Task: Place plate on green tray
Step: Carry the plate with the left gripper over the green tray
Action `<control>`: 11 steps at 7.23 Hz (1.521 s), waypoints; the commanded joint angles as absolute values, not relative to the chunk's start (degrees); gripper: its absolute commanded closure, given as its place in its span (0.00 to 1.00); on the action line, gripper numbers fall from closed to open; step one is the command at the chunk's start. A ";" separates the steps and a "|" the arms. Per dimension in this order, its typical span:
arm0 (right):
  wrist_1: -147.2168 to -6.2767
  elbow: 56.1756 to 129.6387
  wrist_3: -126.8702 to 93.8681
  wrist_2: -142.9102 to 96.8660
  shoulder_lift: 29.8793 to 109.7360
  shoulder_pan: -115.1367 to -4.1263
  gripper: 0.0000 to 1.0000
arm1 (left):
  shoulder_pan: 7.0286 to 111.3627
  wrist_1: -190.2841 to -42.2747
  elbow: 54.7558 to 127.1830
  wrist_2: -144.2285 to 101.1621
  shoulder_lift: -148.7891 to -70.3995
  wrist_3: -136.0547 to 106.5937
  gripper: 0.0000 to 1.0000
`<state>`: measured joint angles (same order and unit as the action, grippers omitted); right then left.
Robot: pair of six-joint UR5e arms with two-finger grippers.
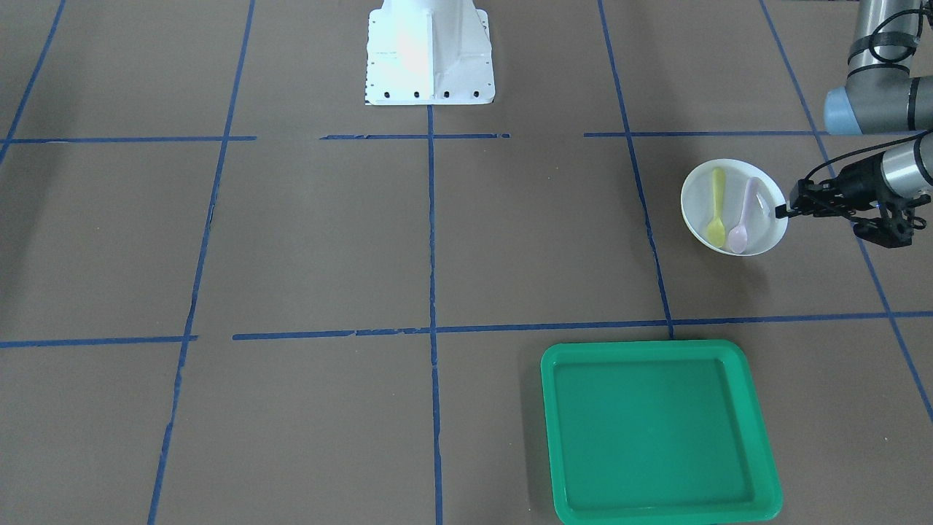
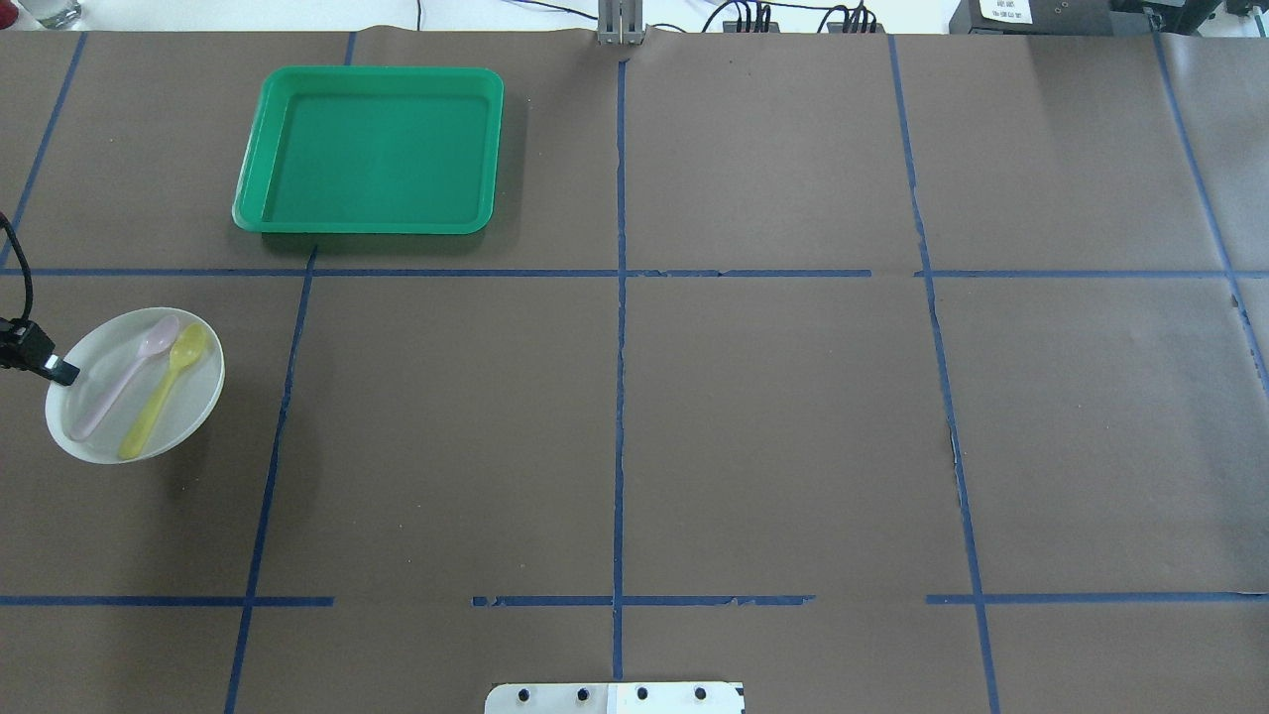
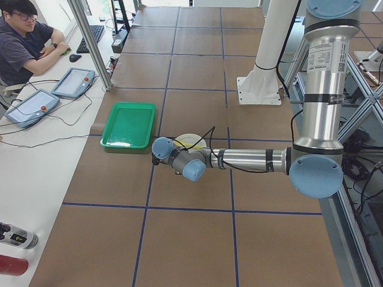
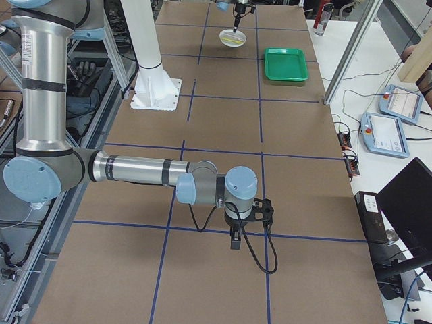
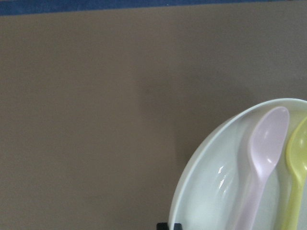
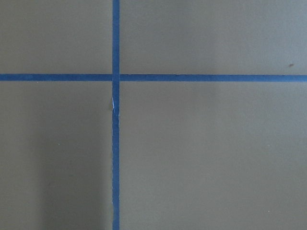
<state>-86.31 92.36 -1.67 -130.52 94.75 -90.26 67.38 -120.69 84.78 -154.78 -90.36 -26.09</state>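
Observation:
My left gripper will let go of the white plate inside the green tray, nearer the edge [image 1: 652, 412] that faces the robot base.
The white plate [image 1: 692, 219] sits near the table's left end and holds a yellow spoon [image 1: 718, 211] and a pink spoon [image 1: 745, 215]. In the overhead view the plate [image 2: 203, 397] is at the far left. My left gripper [image 1: 783, 211] is at the plate's outer rim, jaws close together on the rim; it also shows in the overhead view [image 2: 59, 372]. The plate's shadow suggests it is slightly off the table. The green tray [image 1: 656, 430] lies empty, farther from the robot base; overhead it is at the upper left [image 2: 372, 149]. My right gripper [image 4: 236, 239] hangs over bare table far from both; I cannot tell whether it is open or shut.
The robot's white base [image 1: 430, 55] stands at the table's near middle edge. Blue tape lines divide the brown table into squares. An operator [image 3: 24, 36] sits at a side desk with tablets beyond the tray.

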 commanded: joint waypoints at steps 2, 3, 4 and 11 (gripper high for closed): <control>-86.31 92.37 -1.67 -130.52 94.75 -90.26 0.00 | 71.28 -119.62 84.48 -155.66 -95.49 -33.69 1.00; -86.22 92.37 -1.67 -130.52 94.75 -90.26 0.00 | 71.02 -118.40 82.29 -152.43 -101.11 -40.97 1.00; -86.31 92.37 -1.67 -130.52 94.75 -90.26 0.00 | 70.15 -118.30 80.53 -150.23 -104.55 -45.92 1.00; -86.31 92.29 -1.67 -130.52 94.75 -90.26 0.00 | 61.72 -140.14 59.96 -135.39 -120.66 -88.26 1.00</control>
